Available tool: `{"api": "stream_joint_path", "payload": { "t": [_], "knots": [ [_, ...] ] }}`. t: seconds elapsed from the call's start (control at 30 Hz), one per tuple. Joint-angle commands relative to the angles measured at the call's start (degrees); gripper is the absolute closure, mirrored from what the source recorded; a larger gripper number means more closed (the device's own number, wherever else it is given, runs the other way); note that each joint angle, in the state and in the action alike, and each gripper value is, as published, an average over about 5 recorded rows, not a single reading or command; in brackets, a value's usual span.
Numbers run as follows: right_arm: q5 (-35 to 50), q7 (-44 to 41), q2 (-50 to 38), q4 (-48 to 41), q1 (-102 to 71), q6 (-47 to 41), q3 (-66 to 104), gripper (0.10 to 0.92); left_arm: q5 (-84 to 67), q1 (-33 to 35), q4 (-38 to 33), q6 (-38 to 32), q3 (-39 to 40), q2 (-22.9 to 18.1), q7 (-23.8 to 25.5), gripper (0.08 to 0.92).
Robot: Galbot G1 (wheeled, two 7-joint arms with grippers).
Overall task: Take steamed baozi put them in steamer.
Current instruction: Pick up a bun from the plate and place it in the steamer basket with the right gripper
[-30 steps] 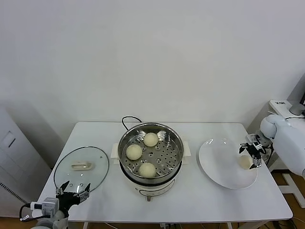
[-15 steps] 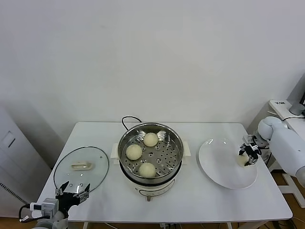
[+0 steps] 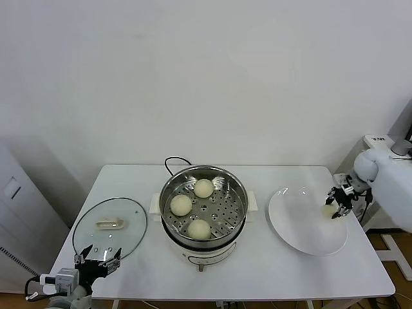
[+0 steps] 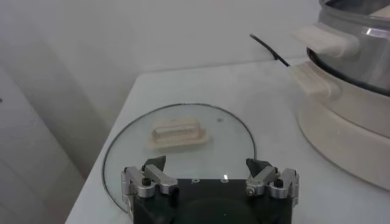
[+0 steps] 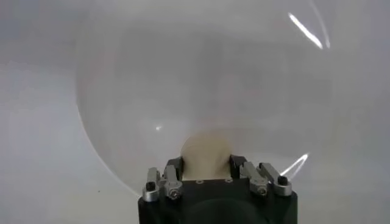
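My right gripper has the baozi. It will let go of it on the steamer tray's empty part (image 3: 223, 206) nearest the white plate.
The steamer (image 3: 203, 203) stands mid-table with three cream-white baozi on its perforated tray: one at the back (image 3: 204, 188), one at the left (image 3: 181, 205), one at the front (image 3: 199, 228). Another baozi (image 3: 329, 209) (image 5: 206, 154) is held a little above the right side of the white plate (image 3: 302, 225), with my right gripper (image 3: 337, 203) (image 5: 207, 165) shut on it. My left gripper (image 3: 98, 260) (image 4: 210, 175) stands open and empty at the table's front left, by the near rim of the glass lid (image 3: 110, 226). The steamer's white side handle (image 4: 323, 82) shows in the left wrist view.
The glass lid (image 4: 180, 146) with its cream handle lies flat left of the steamer. A black cord (image 3: 174, 162) runs behind the pot. The plate (image 5: 201, 85) lies under the right gripper. White furniture (image 3: 386, 145) stands past the table's right edge.
My right gripper has shut on the baozi on the plate and lifted it slightly up and back. The left arm has not moved.
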Motion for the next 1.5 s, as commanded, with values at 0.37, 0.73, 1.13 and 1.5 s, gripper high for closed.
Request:
{"api": "stream_joint_path", "payload": {
  "t": [0.37, 0.73, 1.13, 1.5],
  "knots": [
    [46.64, 4.36, -3.68, 31.38, 44.19, -19.66, -48.14, 0.535, 0.58, 0.32, -0.55, 0.19, -0.01, -0.06, -0.11, 0.177],
    [62.22, 11.57, 10.63, 33.48, 50.05, -30.21, -54.00, 0.533, 0.92, 0.81, -1.17, 0.16, 0.16, -0.11, -0.11, 0.177],
    [65.62, 20.50, 16.49, 36.71, 46.02, -36.86, -53.19, 0.533, 0.94, 0.60, -1.24, 0.25, 0.31, -0.37, -0.13, 0.177],
    [64.77, 25.89, 17.83, 39.30, 40.91, -39.90, -52.58, 0.533, 0.96, 0.47, -1.21, 0.35, 0.22, -0.66, -0.14, 0.177]
  ]
}}
